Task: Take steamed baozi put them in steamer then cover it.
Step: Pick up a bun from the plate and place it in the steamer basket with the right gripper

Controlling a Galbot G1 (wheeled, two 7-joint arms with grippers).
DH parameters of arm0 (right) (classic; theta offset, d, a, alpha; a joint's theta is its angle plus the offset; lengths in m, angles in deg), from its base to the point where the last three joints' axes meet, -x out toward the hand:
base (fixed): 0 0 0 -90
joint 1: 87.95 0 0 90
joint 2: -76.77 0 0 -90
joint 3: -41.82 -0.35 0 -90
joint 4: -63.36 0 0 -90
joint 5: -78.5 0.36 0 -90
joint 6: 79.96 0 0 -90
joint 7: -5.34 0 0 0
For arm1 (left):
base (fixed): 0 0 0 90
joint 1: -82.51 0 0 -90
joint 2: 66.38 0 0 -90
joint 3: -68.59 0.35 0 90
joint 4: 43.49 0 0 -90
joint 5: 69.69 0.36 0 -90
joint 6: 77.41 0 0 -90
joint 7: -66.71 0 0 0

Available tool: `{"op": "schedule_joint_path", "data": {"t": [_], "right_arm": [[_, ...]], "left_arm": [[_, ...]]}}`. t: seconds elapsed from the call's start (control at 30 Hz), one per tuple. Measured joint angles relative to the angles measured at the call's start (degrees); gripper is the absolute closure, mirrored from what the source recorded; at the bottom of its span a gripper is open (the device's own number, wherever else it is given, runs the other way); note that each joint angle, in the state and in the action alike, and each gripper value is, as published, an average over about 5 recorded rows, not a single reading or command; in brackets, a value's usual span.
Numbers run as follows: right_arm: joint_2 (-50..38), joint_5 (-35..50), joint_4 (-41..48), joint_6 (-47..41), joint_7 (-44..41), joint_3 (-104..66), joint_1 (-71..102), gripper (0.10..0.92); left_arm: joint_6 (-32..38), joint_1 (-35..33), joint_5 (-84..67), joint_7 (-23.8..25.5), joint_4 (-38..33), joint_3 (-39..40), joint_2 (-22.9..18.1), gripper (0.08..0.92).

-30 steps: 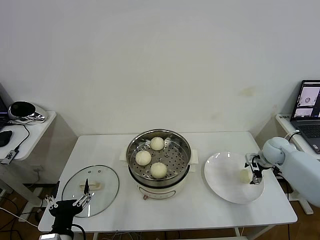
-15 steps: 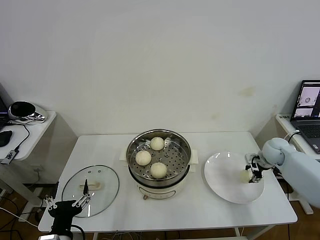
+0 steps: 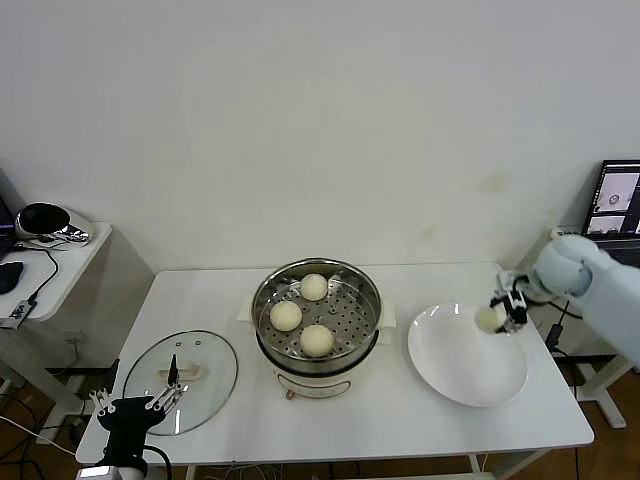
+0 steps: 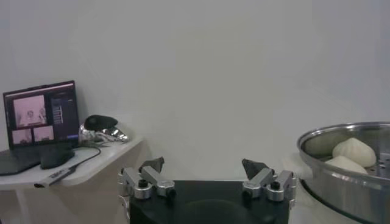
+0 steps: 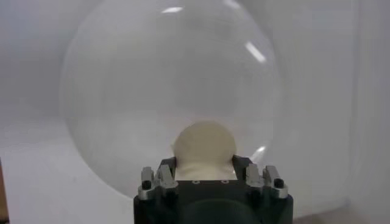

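Next, I release the baozi in my right gripper on the bare part of the steamer's tray (image 3: 346,311) that faces the white plate.
The steel steamer (image 3: 317,298) stands mid-table on its white base, with three cream-white baozi (image 3: 317,340) on its perforated tray. My right gripper (image 3: 497,314) is shut on the fourth baozi (image 3: 488,317) and holds it a little above the far right part of the white plate (image 3: 462,362). In the right wrist view the baozi (image 5: 204,148) sits between the fingers with the plate (image 5: 122,91) below. My left gripper (image 3: 135,412) is open and empty at the table's front left, beside the glass lid (image 3: 203,385). The left wrist view shows the steamer rim (image 4: 341,167).
A side table (image 3: 55,262) with a dark helmet-like thing stands at the left. A laptop (image 3: 615,200) stands on a desk at the right. The glass lid lies flat at the table's front left.
My right gripper has lifted the baozi off the plate and moved it up and slightly back. The left arm has not moved.
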Motion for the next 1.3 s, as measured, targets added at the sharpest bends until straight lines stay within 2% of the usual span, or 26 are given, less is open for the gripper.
{"op": "schedule_joint_path", "data": {"t": [0.33,0.7,0.97,1.3], "right_arm": [[5.6,15.3,-7.6,-6.3,3.7,16.7,-21.9,0.427],[17.3,30.2,-9.2,-15.2,10.4,24.2,-28.1,0.423],[23.9,33.8,-7.5,-19.5,14.0,26.4,-25.6,0.423],[27.2,33.3,-4.6,-21.8,16.0,26.6,-20.8,0.419]], "left_arm": [[0.0,1.5,-0.2,0.0,0.8,1.0,0.3,0.177],[0.0,1.6,-0.7,-0.2,0.5,0.5,-0.1,0.177],[0.0,1.4,-1.2,-0.2,-0.1,-0.2,-0.3,0.177],[0.0,1.2,-1.3,-0.3,-0.2,-0.3,-0.5,0.177]]}}
